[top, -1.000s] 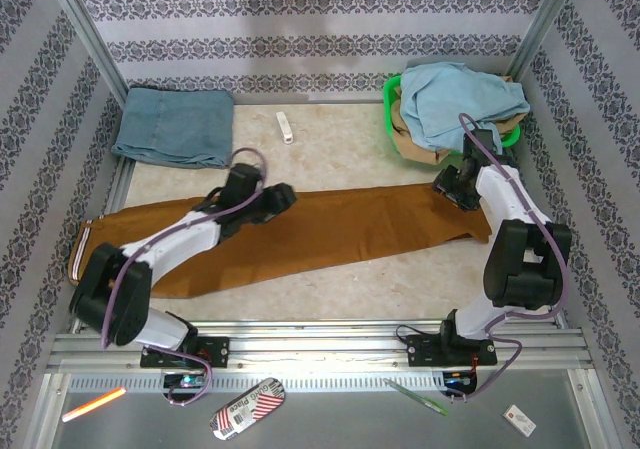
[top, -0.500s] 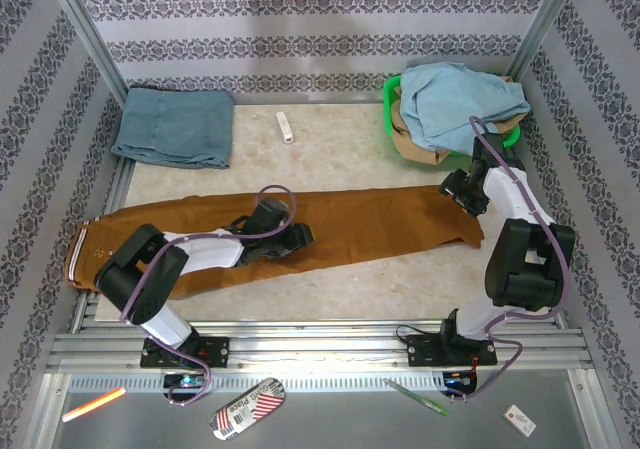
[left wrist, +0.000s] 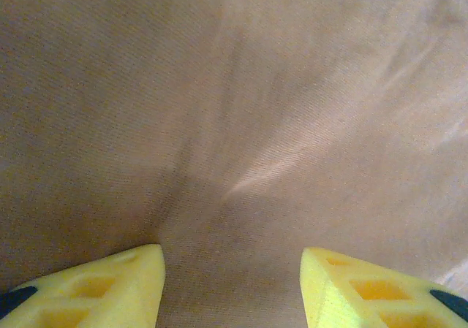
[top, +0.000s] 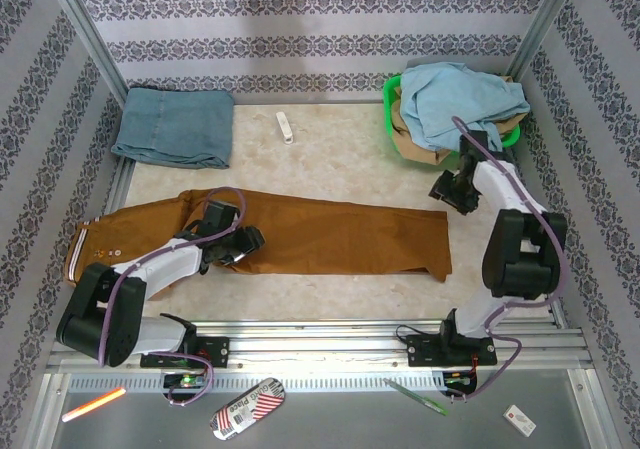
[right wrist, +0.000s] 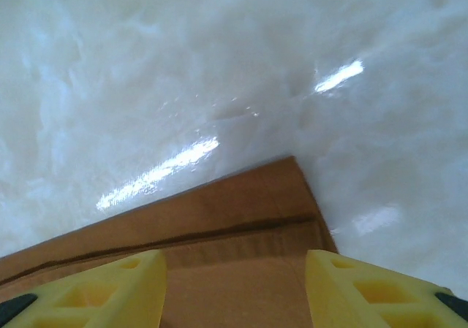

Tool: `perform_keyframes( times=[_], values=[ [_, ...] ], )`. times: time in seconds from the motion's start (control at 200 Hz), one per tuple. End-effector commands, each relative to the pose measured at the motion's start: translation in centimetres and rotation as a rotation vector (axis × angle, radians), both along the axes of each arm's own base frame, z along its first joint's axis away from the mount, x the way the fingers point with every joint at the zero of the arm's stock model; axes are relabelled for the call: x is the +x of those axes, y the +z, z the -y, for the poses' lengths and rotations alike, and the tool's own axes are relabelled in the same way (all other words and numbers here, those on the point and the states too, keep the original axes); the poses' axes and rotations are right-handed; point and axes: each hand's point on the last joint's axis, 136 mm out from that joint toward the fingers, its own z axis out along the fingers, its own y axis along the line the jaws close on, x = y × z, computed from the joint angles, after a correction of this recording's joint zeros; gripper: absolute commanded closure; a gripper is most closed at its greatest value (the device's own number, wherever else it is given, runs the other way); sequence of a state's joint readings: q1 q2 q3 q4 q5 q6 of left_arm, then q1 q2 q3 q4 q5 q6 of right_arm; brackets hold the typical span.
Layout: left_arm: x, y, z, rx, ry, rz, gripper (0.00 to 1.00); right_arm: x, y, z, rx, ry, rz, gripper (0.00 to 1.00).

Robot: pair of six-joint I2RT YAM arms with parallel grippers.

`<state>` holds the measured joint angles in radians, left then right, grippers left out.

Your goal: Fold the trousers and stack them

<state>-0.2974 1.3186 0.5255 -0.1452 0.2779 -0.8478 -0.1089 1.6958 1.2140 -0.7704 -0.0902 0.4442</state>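
I can see that the upper leg's hem ends short of the lower leg's corner, so next I pinch the upper layer's corner (right wrist: 308, 233) with my right gripper and pull it straight before folding.
The rust-brown trousers (top: 340, 234) lie flat across the table, with the striped waistband (top: 76, 257) at the left and the leg hems (top: 440, 254) at the right. My left gripper (top: 238, 243) rests low over the thigh part. Its yellow fingers (left wrist: 110, 284) stand apart, and brown cloth (left wrist: 234, 123) lies between and under them. My right gripper (top: 452, 191) hovers just behind the far hem corner. In the right wrist view it (right wrist: 234, 262) is open, with the hem corner (right wrist: 285, 196) lying flat on the table between its fingers.
A folded denim-blue cloth (top: 172, 124) lies at the back left. A green basket (top: 389, 99) holding light blue cloth (top: 460, 97) stands at the back right, close behind the right arm. A small white object (top: 286, 127) lies at the back middle.
The trousers have slid left and toward the front, and the leg end now lies straighter. My left gripper moved left along the cloth. The right gripper stayed near the hem.
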Motion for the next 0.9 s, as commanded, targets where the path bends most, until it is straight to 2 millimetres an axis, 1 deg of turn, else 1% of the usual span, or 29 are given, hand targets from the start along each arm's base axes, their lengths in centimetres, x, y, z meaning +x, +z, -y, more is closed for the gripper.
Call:
perform_keyframes(
  times=[0.0, 0.08, 0.21, 0.33, 0.41, 0.515, 0.575, 0.679, 0.754, 0.779, 0.819, 0.839, 0.874, 0.894],
  values=[
    [-1.6, -1.4, -1.8, 0.073, -0.004, -0.082, 0.48, -2.1, -1.4, -0.2, -0.042, 0.048, -0.114, 0.44],
    [-1.1, -1.0, -1.9, 0.068, 0.004, -0.071, 0.47, -3.2, -2.2, 0.4, -0.058, 0.028, -0.148, 0.43],
    [-0.5, -0.3, -1.8, 0.059, 0.006, -0.052, 0.48, -4.6, -3.2, 0.2, -0.038, 0.028, -0.183, 0.43],
    [-0.3, -0.1, -1.8, 0.055, 0.007, -0.048, 0.48, -5.9, -4.2, 0.2, -0.038, 0.021, -0.228, 0.43],
    [-0.3, 0.0, -1.7, 0.047, 0.011, -0.043, 0.48, -6.0, -4.7, 0.0, -0.025, 0.017, -0.235, 0.45],
    [-0.4, -0.1, -1.7, 0.04, 0.017, -0.041, 0.48, -5.6, -5.0, 0.1, -0.029, 0.015, -0.231, 0.6],
    [-0.4, -0.1, -1.6, 0.033, 0.015, -0.039, 0.48, -5.2, -4.9, 0.4, -0.045, 0.011, -0.221, 0.73],
    [-0.5, 0.0, -1.7, 0.035, 0.017, -0.036, 0.48, -4.7, -4.6, 1.1, -0.073, 0.008, -0.207, 0.91],
    [-0.6, 0.1, -1.7, 0.033, 0.018, -0.034, 0.48, -4.7, -4.2, 1.3, -0.086, 0.005, -0.203, 0.98],
    [-0.6, 0.1, -1.7, 0.033, 0.018, -0.034, 0.48, -4.6, -4.0, 1.3, -0.085, 0.005, -0.198, 0.98],
    [-0.6, 0.2, -1.8, 0.033, 0.019, -0.029, 0.48, -4.7, -3.8, 1.1, -0.079, 0.007, -0.195, 0.92],
    [-0.6, 0.2, -1.7, 0.033, 0.019, -0.028, 0.48, -4.8, -3.7, 1.1, -0.081, 0.007, -0.193, 0.85],
    [-0.6, 0.2, -1.8, 0.034, 0.02, -0.028, 0.48, -4.9, -3.5, 1.2, -0.09, 0.005, -0.188, 0.66],
    [-0.6, 0.2, -1.8, 0.034, 0.022, -0.029, 0.48, -5.0, -3.4, 1.3, -0.097, 0.004, -0.187, 0.6]
  ],
)
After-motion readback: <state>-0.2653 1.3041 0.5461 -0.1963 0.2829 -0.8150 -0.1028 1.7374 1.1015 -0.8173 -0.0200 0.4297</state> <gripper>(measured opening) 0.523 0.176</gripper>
